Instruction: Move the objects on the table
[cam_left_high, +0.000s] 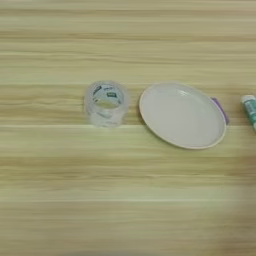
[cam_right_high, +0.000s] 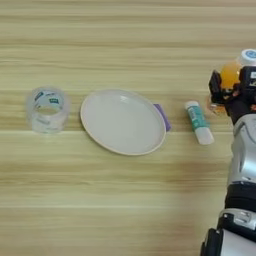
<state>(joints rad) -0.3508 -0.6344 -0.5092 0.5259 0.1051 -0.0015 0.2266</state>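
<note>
The robot's right gripper should release the orange-drink bottle on the white tube's spot (cam_left_high: 249, 103), to the right of the plate.
At the right edge of the right eye view, the small orange-drink bottle (cam_right_high: 230, 74) with its white cap (cam_right_high: 248, 56) sits between black fingers, one (cam_right_high: 215, 86) on its left and one on its right. My right gripper (cam_right_high: 232, 83) is shut on it, and the silver forearm (cam_right_high: 242, 165) comes up from the bottom right. The white tube with a teal-green label (cam_right_high: 198, 122) lies flat on the table (cam_right_high: 125, 200), just left of the gripper and apart from it. Only the tube (cam_left_high: 250, 110) shows in the left eye view, at its right edge.
A shallow white plate (cam_right_high: 122, 121) lies in the middle, with a small purple piece (cam_right_high: 162, 117) sticking out from under its right rim. A clear tape roll (cam_right_high: 47, 109) stands to the plate's left. Bare wood stretches in front of and behind this row.
</note>
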